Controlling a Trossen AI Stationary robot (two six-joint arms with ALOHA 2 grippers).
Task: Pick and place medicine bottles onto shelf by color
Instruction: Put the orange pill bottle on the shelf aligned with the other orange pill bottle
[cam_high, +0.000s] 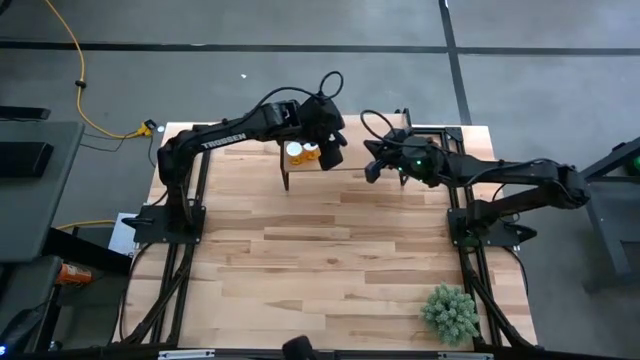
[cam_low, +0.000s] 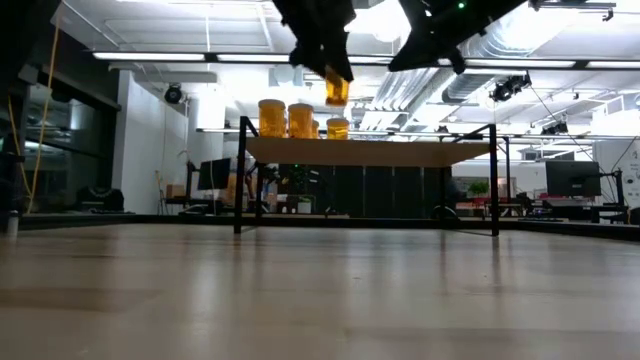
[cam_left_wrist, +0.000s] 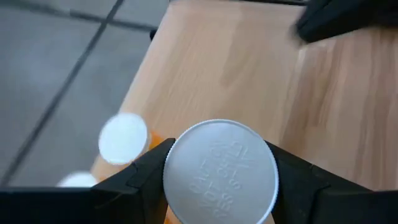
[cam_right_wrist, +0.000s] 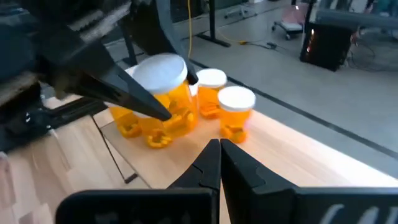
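Note:
My left gripper needs to release the orange bottle on the shelf (cam_high: 325, 149) next to the bottles that are standing there, over toward the middle of the shelf.
The shelf (cam_low: 400, 152) stands at the table's far middle on thin black legs. Several orange medicine bottles with white caps (cam_low: 272, 118) (cam_low: 300, 120) (cam_low: 338, 127) stand on its left part on their bases. My left gripper (cam_high: 330, 152) hangs above them, shut on another orange bottle (cam_low: 337, 90). In the right wrist view this bottle (cam_right_wrist: 163, 99) shows in front of two standing ones (cam_right_wrist: 210, 93) (cam_right_wrist: 236, 112). My right gripper (cam_right_wrist: 219, 152) is shut on nothing and hovers over the shelf's right part (cam_high: 372, 168). My left gripper pinches the bottle between its two fingers (cam_left_wrist: 146, 168) on opposite sides, at and just below the white cap (cam_left_wrist: 221, 171). The fingers slant down from the table's left side. The bottle hangs upright, cap up, lifted clear of the shelf board and of the bottles on it.
A green bushy plant (cam_high: 450, 312) sits near the table's front right corner. The wood-plank tabletop (cam_high: 320, 250) lies bare between the shelf and the near edge. The arms' black frames (cam_high: 170, 220) (cam_high: 485, 225) stand at both sides.

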